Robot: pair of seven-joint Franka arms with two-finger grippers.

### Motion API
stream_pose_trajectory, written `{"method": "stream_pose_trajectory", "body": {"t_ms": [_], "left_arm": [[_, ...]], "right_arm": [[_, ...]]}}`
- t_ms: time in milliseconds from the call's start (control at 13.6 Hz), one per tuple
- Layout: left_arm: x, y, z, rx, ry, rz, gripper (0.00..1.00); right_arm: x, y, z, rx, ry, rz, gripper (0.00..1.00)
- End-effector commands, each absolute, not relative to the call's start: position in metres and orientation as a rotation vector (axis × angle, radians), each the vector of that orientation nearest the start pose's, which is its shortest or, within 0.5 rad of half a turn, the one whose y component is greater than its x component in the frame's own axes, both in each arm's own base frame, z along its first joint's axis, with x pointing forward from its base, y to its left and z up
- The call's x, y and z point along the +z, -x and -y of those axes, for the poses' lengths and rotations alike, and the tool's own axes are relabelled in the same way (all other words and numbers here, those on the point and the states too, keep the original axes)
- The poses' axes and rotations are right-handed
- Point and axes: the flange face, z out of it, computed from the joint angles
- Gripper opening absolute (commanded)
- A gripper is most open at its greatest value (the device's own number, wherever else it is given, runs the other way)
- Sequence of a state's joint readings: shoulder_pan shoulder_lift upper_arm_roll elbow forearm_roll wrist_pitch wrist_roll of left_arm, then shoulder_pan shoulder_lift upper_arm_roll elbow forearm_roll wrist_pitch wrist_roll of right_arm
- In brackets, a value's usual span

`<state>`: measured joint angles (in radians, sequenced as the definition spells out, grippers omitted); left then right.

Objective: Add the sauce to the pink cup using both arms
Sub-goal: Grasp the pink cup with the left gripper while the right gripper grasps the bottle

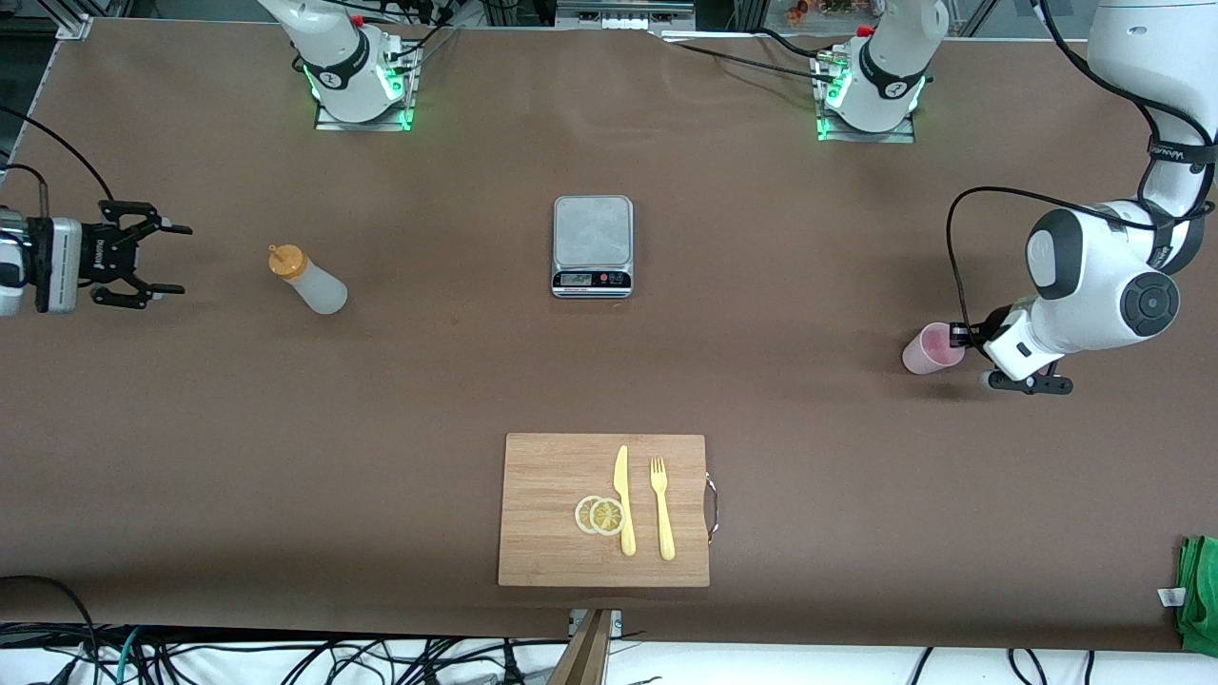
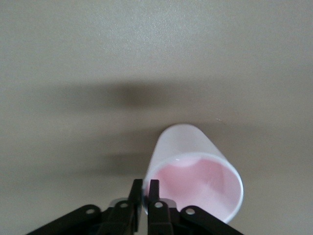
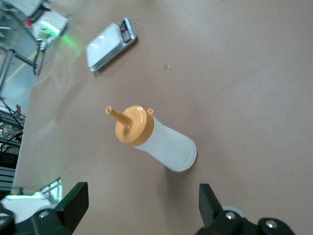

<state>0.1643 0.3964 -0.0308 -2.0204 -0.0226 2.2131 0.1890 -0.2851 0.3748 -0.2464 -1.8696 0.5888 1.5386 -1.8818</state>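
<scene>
Next, my left gripper releases the pink cup upright on the middle of the grey kitchen scale's plate (image 1: 590, 230).
The pink cup (image 1: 928, 349) is near the left arm's end of the table, low over or on the brown surface. My left gripper (image 1: 962, 335) is shut on its rim, one finger inside and one outside the wall. In the left wrist view the cup (image 2: 190, 169) shows its pink inside, pinched by my left gripper (image 2: 145, 194). The sauce bottle (image 1: 309, 281) with its orange nozzle cap stands toward the right arm's end. My right gripper (image 1: 183, 259) is open beside it, apart from it. In the right wrist view the bottle (image 3: 156, 142) lies ahead of my right gripper (image 3: 142, 205).
A grey kitchen scale (image 1: 592, 233) stands mid-table. A wooden cutting board (image 1: 542, 476) nearer the front camera holds a yellow knife (image 1: 623, 499), a yellow fork (image 1: 661, 509) and lemon slices (image 1: 599, 515). A green cloth (image 1: 1201, 590) lies at the table's corner.
</scene>
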Motion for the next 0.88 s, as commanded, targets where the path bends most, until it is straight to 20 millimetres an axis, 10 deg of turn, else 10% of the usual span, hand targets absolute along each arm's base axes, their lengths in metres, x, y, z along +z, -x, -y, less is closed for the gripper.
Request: {"method": "stream_pose_trajectory", "body": {"t_ms": [0,368,811], "left_arm": [[0.262,-0.586,-0.050,0.280,3.169,-0.004,0.00],[0.335,-0.596,0.118,0.325,3.177,0.130,0.00],[0.355,-0.512,0.323,0.384,3.191,0.120,0.00]], "right_arm": [[0.253,-0.509,0.218,-0.418,1.805,1.354,1.00],[0.178,-0.502,0.196,-0.611,1.569,1.392,1.00],[0.136,-0.497,0.165,-0.736,1.353,1.487,1.00]]}}
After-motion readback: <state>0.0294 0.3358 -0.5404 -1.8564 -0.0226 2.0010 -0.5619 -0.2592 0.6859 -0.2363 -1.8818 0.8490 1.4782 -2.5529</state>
